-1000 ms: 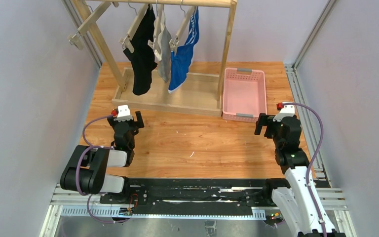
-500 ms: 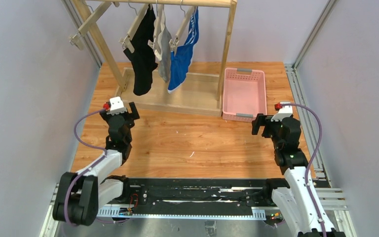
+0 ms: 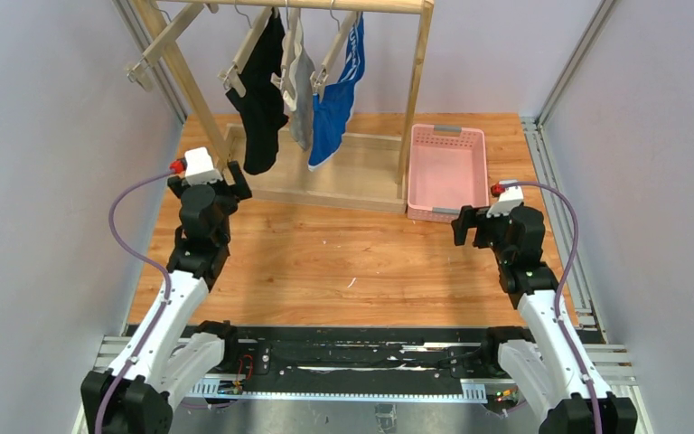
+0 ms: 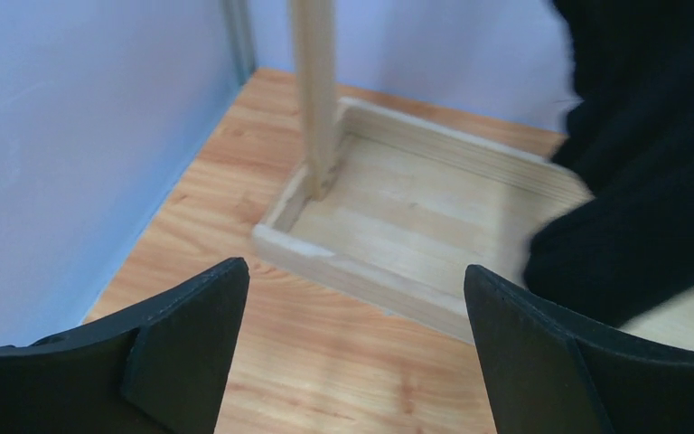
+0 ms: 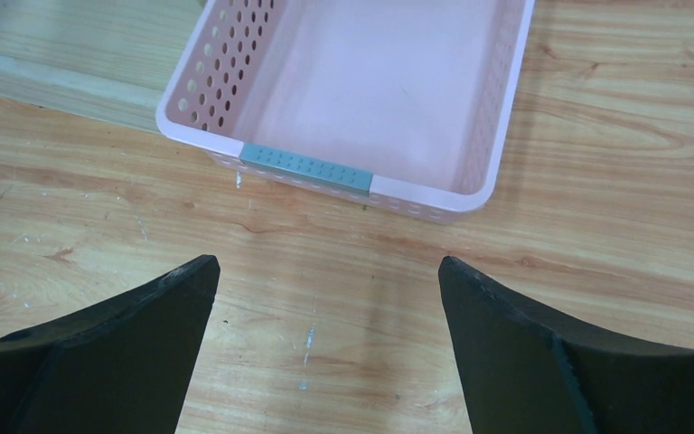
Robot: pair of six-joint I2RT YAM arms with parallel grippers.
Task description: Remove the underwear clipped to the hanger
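Next, I close my left gripper on the wooden hanger's near half [image 3: 243, 55], between hook and clip, where the black underwear hangs.
Three pieces of underwear hang from wooden hangers [image 3: 246, 52] on the rack's rail: black [image 3: 257, 99], grey [image 3: 301, 86] and bright blue with white markings [image 3: 336, 101]. My left gripper [image 3: 208, 183] is open, raised near the rack's left front corner, just left of and below the black underwear. In the left wrist view the black underwear [image 4: 651, 163] fills the upper right, ahead of the open left gripper [image 4: 352, 271]. My right gripper [image 3: 482, 223] is open above the table in front of the pink basket, holding nothing. The right wrist view shows that gripper [image 5: 325, 262] open over bare wood.
The wooden rack has a tray-like base [image 3: 361, 176] and slanted posts [image 3: 181, 68]; its base edge [image 4: 361, 280] and left post [image 4: 314, 90] stand just ahead of my left fingers. A pink perforated basket [image 3: 418, 172], rim [image 5: 305, 168], stands right of the rack. Walls close both sides.
My left arm has risen, lifting its gripper almost straight up near the rack's left front corner. My right gripper has drifted slightly left. Both stay open.
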